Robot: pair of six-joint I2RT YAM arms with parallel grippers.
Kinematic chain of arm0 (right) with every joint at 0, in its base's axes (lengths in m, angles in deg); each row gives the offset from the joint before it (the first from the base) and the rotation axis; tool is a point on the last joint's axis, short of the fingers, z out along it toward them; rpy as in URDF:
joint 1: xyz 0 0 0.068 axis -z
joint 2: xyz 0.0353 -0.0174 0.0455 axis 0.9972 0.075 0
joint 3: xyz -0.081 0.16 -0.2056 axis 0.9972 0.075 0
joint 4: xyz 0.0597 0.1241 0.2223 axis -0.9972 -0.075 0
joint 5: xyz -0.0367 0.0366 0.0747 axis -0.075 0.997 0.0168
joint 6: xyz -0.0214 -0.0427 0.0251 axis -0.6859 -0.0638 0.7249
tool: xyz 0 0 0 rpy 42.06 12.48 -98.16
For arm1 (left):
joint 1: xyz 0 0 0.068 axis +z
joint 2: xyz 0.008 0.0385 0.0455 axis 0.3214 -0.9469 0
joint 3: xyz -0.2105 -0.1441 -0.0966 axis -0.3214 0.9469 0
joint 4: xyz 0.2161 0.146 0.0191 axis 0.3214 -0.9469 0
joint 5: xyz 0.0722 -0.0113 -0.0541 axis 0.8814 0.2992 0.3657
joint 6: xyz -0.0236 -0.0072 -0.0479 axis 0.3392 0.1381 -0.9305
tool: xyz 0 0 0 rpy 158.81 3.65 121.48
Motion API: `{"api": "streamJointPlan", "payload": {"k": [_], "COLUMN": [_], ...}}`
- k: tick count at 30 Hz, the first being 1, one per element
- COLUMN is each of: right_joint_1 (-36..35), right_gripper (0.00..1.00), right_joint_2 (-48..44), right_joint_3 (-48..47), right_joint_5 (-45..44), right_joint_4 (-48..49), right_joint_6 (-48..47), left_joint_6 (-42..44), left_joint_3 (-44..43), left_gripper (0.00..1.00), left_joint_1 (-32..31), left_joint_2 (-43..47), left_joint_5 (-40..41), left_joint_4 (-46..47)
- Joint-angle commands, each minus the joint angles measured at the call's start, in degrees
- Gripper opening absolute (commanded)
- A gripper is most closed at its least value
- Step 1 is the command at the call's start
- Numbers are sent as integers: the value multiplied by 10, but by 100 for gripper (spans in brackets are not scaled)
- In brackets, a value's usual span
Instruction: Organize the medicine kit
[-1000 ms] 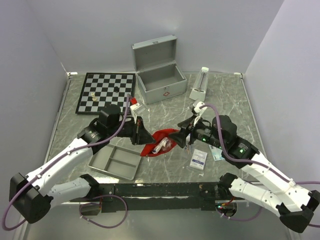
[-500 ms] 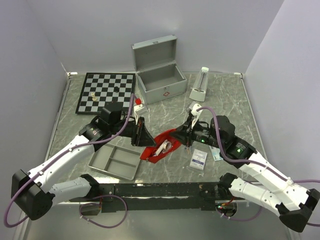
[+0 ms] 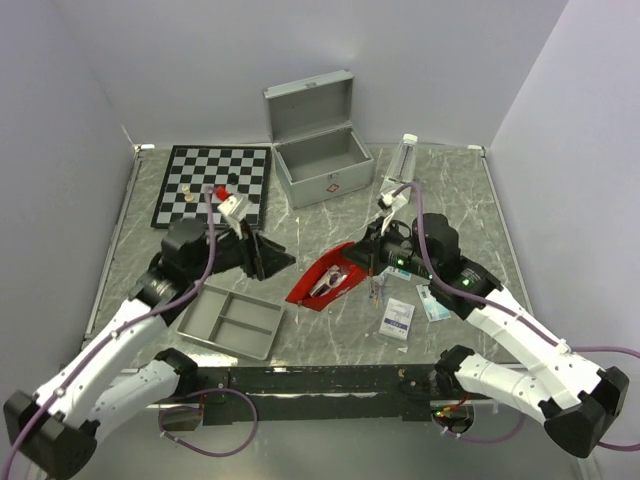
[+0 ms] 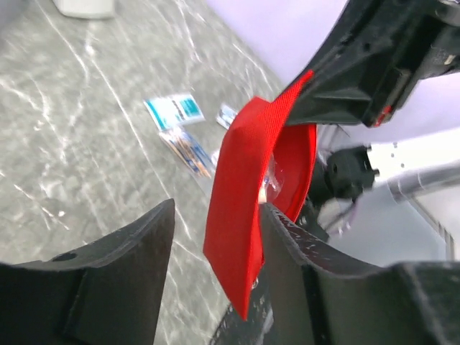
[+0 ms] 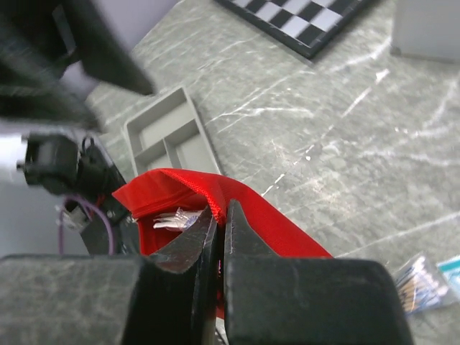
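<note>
The red pouch is held only by my right gripper and its far end hangs loose, so my left gripper should pinch that end point(image 3: 299, 294) before my right gripper opens.
The medicine kit point(image 3: 322, 158), a silver case with its lid up, stands at the back of the table. A red pouch point(image 3: 322, 282) hangs open in the middle with white packets point(image 3: 325, 285) inside. My right gripper point(image 3: 362, 266) is shut on its right rim. The right wrist view shows that gripper point(image 5: 221, 215) pinching the red pouch point(image 5: 273, 226) at its hem. My left gripper point(image 3: 278, 262) stands open just left of the pouch. From the left wrist, the red pouch point(image 4: 244, 187) hangs beyond the spread fingertips of my open left gripper point(image 4: 215, 241), held by my right gripper.
A chessboard point(image 3: 212, 182) with a few pieces lies back left. A grey three-compartment tray point(image 3: 232, 322) sits front left. A white box point(image 3: 397, 320) and small packets point(image 3: 432, 303) lie front right of the pouch. A clear bottle point(image 3: 400, 165) stands right of the case.
My right gripper closed on the pouch's right rim and raised it. My left gripper let go of the pouch, opened and drew back to the left.
</note>
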Motion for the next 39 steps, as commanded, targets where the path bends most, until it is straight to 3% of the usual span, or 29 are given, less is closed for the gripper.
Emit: {"api": "streamJointPlan", "payload": {"k": [1, 4, 6, 8, 11, 15, 17, 22, 28, 34, 39], "right_joint_1": [37, 64, 76, 81, 83, 89, 95, 111, 131, 136, 139], "right_gripper": [0, 0, 0, 0, 0, 0, 0, 0, 0, 0, 0], "right_joint_2": [9, 14, 17, 20, 21, 20, 16, 9, 7, 6, 4], "right_joint_3": [-37, -35, -34, -34, -40, -43, -37, -23, -15, -4, 2], "right_joint_5": [24, 48, 66, 83, 94, 101, 105, 126, 136, 142, 147], "right_joint_4": [6, 12, 22, 30, 33, 32, 39, 58, 66, 80, 93], "right_joint_6": [81, 133, 165, 181, 187, 197, 208, 232, 245, 258, 267], "left_joint_6": [-58, -117, -139, -130, -115, -142, -155, -155, -186, -190, -177], "left_joint_3": [105, 195, 215, 206, 175, 212, 223, 209, 227, 228, 220], "left_gripper": [59, 68, 92, 98, 97, 94, 90, 78, 82, 78, 60], "left_joint_1": [4, 4, 4, 4, 4, 4, 4, 4, 4, -2, -18], "left_joint_2": [101, 182, 211, 206, 174, 183, 177, 150, 171, 152, 126], "left_joint_5": [73, 121, 153, 144, 118, 74, 59, 30, 16, -17, -27], "left_joint_4": [134, 253, 244, 209, 168, 250, 287, 278, 331, 349, 348]}}
